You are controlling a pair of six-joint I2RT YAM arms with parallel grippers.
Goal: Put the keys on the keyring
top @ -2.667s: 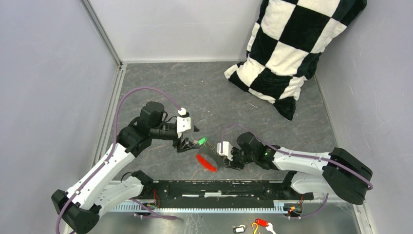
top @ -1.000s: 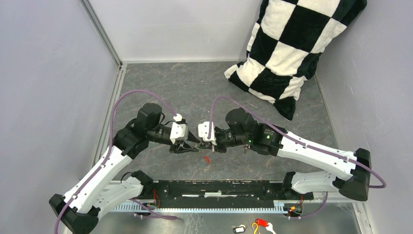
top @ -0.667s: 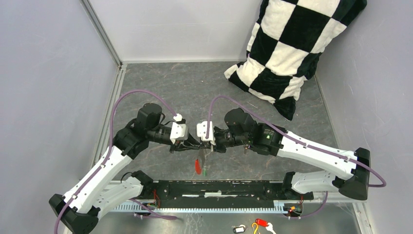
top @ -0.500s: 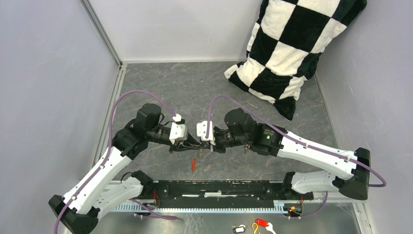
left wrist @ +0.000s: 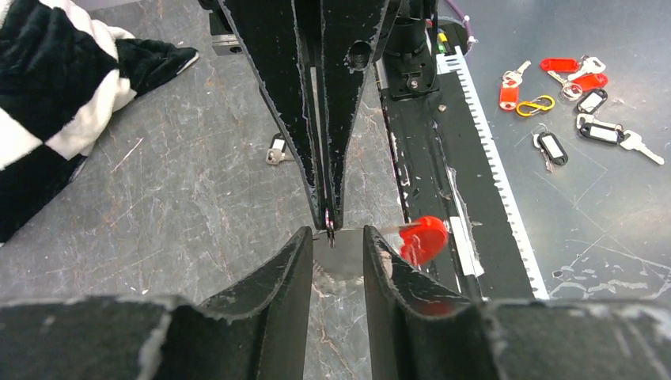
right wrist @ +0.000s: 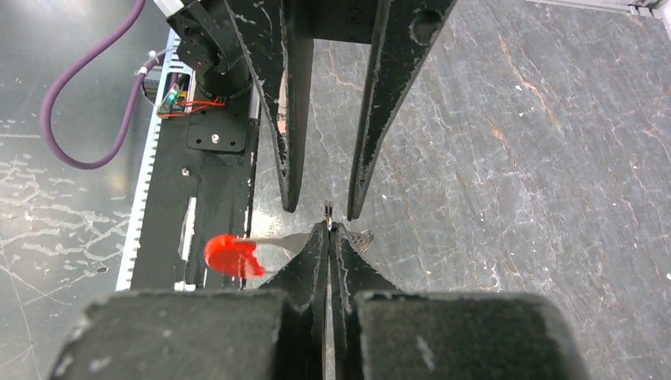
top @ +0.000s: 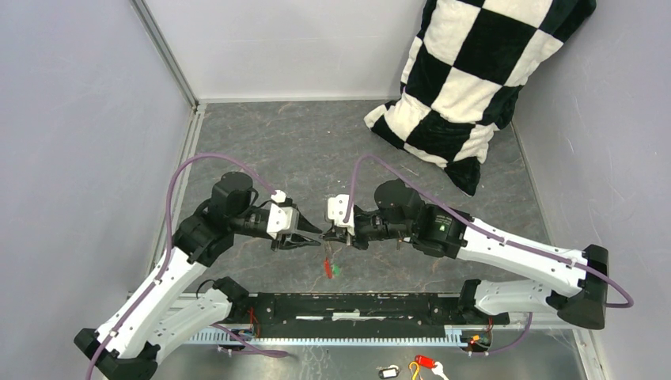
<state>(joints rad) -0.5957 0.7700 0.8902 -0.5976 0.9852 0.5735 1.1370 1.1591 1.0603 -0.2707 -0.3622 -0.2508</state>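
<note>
I hold the keyring with my right gripper only, so next I pinch the keyring's exposed edge (right wrist: 327, 211) with my left gripper before my right one lets go and regrips it.
My right gripper (top: 335, 235) is shut on the thin silvery keyring (right wrist: 327, 210), which pokes out of its fingertips. The long red key (top: 325, 267) and the short green key (top: 335, 271) hang below it, above the table. The red key shows blurred in the left wrist view (left wrist: 422, 238) and in the right wrist view (right wrist: 232, 255). My left gripper (top: 310, 237) faces the right one tip to tip, open, with nothing between its fingers (left wrist: 299, 252). A small dark metal key (left wrist: 275, 150) lies on the table under the right arm.
A black-and-white checked cushion (top: 475, 79) leans in the back right corner. The black rail (top: 356, 305) runs along the near edge. Several spare keys and tags (left wrist: 570, 103) lie on the metal shelf beyond it. Grey walls (top: 79, 119) close both sides.
The left gripper has drawn back to the left, away from the right gripper's tips. The red and green keys have swung and now hang under the right gripper.
</note>
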